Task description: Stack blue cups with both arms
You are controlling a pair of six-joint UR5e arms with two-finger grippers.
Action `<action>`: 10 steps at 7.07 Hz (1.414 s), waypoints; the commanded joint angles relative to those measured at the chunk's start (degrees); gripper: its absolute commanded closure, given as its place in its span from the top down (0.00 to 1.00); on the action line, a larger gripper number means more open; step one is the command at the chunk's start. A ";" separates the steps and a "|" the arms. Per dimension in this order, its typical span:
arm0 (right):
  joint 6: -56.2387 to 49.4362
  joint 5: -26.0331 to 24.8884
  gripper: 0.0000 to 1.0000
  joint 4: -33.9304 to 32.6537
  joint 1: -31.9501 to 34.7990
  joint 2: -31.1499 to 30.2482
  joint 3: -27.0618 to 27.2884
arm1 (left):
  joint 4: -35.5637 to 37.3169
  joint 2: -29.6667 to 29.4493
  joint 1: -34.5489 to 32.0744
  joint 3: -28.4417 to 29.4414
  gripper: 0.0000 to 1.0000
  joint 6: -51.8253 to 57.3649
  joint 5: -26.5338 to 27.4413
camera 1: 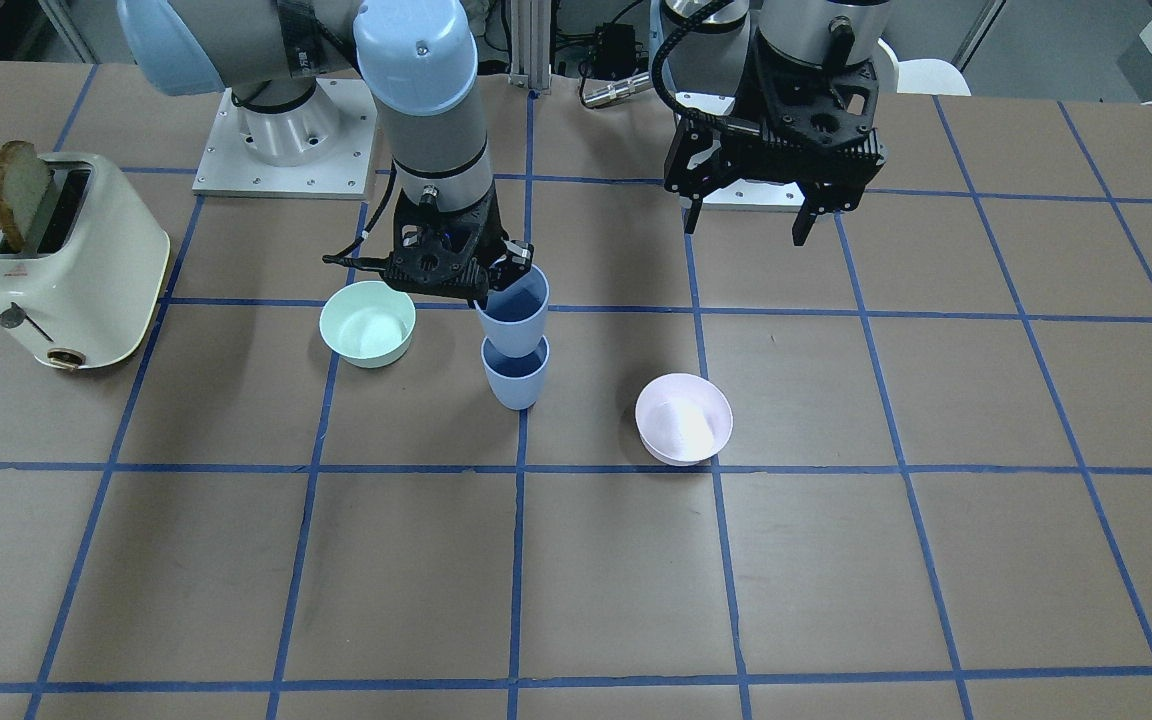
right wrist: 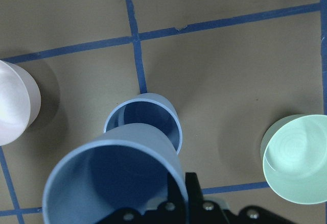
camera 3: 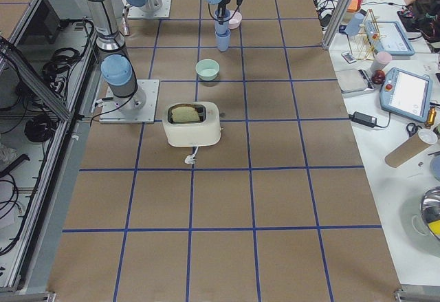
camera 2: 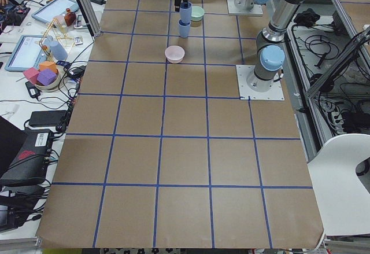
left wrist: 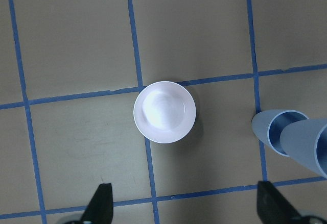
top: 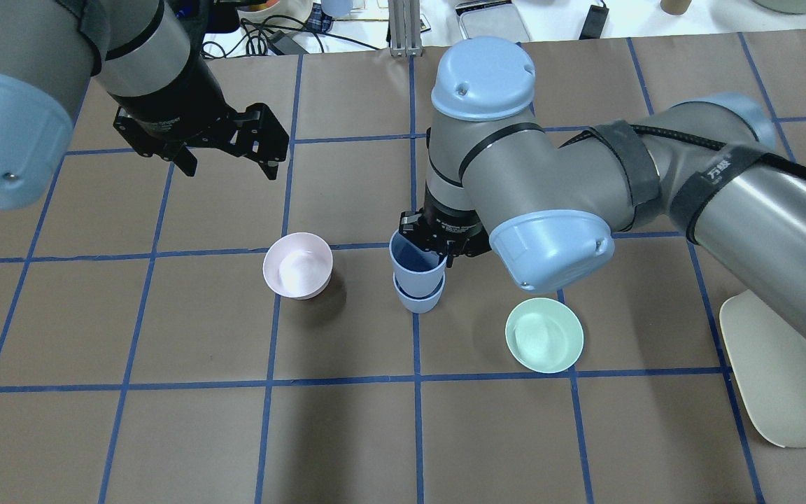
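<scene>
My right gripper needs to release its blue cup inside the standing blue cup (camera 1: pixel 517 358) (right wrist: pixel 145 119), next to the mint-green bowl.
One blue cup (camera 1: pixel 516 376) stands upright on the table near the middle. My right gripper (camera 1: pixel 485 291) is shut on the rim of the second blue cup (camera 1: pixel 514 316) and holds it upright just above the standing one, its base about level with that cup's rim and slightly off-centre. In the right wrist view the held cup (right wrist: pixel 115 178) is near, the standing cup (right wrist: pixel 145 119) beyond it. My left gripper (camera 1: pixel 746 218) is open and empty, raised well clear to the side. In the left wrist view both cups (left wrist: pixel 286 134) sit at the right edge.
A mint-green bowl (camera 1: pixel 368 322) sits close beside the cups on my right arm's side. A pale pink bowl (camera 1: pixel 683 417) sits on the left arm's side, below my left gripper (left wrist: pixel 186 203). A cream toaster (camera 1: pixel 66 265) with a bread slice stands at the far right.
</scene>
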 commanded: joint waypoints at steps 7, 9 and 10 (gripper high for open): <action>-0.98 0.07 0.01 -5.85 -0.12 1.64 3.35 | -0.12 0.33 0.09 -0.07 1.00 0.00 0.01; -1.07 -0.11 0.17 -8.39 -0.38 1.99 3.53 | -0.12 0.33 0.00 -0.07 1.00 0.00 0.01; -1.08 -0.28 0.24 -8.85 -0.47 1.99 3.61 | -0.04 0.33 0.00 -0.07 1.00 0.00 0.01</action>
